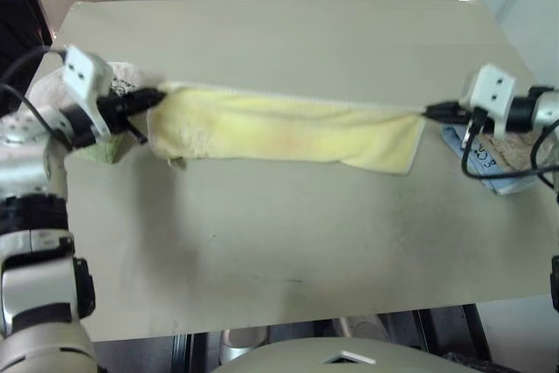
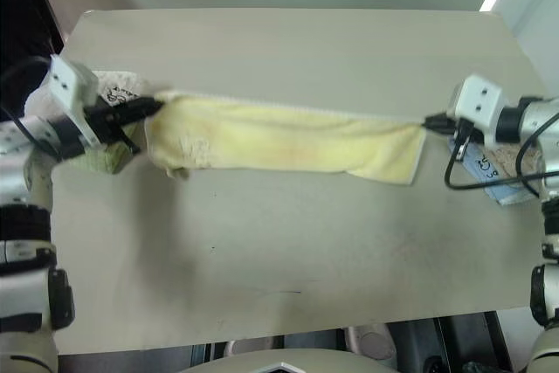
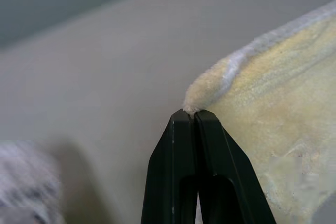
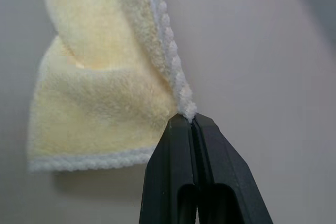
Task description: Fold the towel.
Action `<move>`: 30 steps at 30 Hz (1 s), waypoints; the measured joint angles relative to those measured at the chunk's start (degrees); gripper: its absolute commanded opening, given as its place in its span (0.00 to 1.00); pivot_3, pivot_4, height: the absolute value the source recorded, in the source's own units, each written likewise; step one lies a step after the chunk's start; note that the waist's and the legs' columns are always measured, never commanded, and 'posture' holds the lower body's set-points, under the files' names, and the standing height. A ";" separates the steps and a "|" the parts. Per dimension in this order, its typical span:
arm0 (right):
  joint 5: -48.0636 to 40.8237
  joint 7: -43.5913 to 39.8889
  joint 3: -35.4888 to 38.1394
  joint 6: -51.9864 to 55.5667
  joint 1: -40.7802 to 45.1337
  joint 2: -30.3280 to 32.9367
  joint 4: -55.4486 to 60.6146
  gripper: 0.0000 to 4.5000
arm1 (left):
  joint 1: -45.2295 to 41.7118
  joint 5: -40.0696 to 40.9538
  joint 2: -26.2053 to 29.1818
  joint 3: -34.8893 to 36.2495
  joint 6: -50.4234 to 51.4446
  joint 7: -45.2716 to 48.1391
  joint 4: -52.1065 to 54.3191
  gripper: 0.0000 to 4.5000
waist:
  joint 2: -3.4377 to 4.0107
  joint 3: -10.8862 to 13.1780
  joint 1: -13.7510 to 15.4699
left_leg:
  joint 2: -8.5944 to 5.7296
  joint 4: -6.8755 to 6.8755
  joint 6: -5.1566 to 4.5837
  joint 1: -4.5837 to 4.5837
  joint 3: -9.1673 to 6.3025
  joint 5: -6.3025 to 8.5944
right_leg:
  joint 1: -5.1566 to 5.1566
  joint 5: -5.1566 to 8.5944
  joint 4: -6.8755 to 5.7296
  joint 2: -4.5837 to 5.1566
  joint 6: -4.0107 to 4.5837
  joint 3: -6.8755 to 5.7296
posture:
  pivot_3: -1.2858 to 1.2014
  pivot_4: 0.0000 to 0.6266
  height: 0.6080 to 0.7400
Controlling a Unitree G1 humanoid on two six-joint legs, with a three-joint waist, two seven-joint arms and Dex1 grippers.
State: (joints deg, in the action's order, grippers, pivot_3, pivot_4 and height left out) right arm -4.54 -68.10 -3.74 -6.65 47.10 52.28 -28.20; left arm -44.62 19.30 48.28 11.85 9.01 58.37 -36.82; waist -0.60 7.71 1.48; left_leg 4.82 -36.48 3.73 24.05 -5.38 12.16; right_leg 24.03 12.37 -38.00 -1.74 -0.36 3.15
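Observation:
The towel's lower edge is buckled toward one of its ends. Next, my right gripper puts the towel down, takes the towel's near corner (image 1: 405,171) and pulls it straight before folding.
The pale yellow towel (image 1: 288,133) hangs stretched between my two grippers above the beige table (image 1: 279,242), its lower edge sagging toward the tabletop. At the left end, my left gripper (image 1: 159,95) is shut on the towel's upper corner (image 3: 202,95). At the right end, my right gripper (image 1: 428,112) is shut on the other upper corner, pinching the white trim (image 4: 185,109). The top edge runs taut from one gripper to the other. The towel's left end is bunched and folds over on itself.
A light towel with dark embroidery (image 2: 112,93) lies heaped on the table's left edge behind my left gripper. Another folded cloth with dark lettering (image 1: 498,159) sits at the right edge under my right wrist. The near half of the table is bare.

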 measured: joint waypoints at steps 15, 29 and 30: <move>-9.00 -10.28 3.35 3.34 3.59 5.57 6.83 0.00 | -5.72 6.50 9.52 5.40 2.10 12.21 -2.97 0.00 | 0.00 0.00 -0.92 | 0.07 0.23 -0.28 0.11 0.48 0.14 | 0.44 0.14 0.02 0.06 0.14 0.21 | 0.52 0.24 1.00; -25.79 -15.12 12.69 25.23 -31.38 11.41 37.07 0.00 | 27.86 12.98 14.10 12.53 14.48 19.98 16.55 0.00 | -0.01 -0.01 -0.98 | 0.05 -0.29 -0.23 -0.12 0.89 0.17 | 0.23 0.30 -0.20 0.03 0.48 0.56 | 0.52 0.24 1.00; -26.02 -14.99 12.83 25.70 -31.82 11.39 37.46 0.00 | 29.19 13.02 13.65 12.75 14.79 19.73 17.96 0.00 | -0.01 -0.01 -0.99 | 0.01 -0.30 -0.29 -0.17 0.90 0.12 | 0.16 0.18 -0.20 0.03 0.46 0.62 | 0.52 0.24 1.00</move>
State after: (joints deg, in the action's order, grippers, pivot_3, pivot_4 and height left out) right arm -30.56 -83.09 9.08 19.05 15.28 63.66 9.25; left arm -15.43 32.33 61.93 24.60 23.81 78.10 -18.86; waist -0.61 7.70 0.50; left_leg 4.83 -36.77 3.44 23.88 -4.49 12.29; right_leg 24.19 12.56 -38.20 -1.71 0.09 3.77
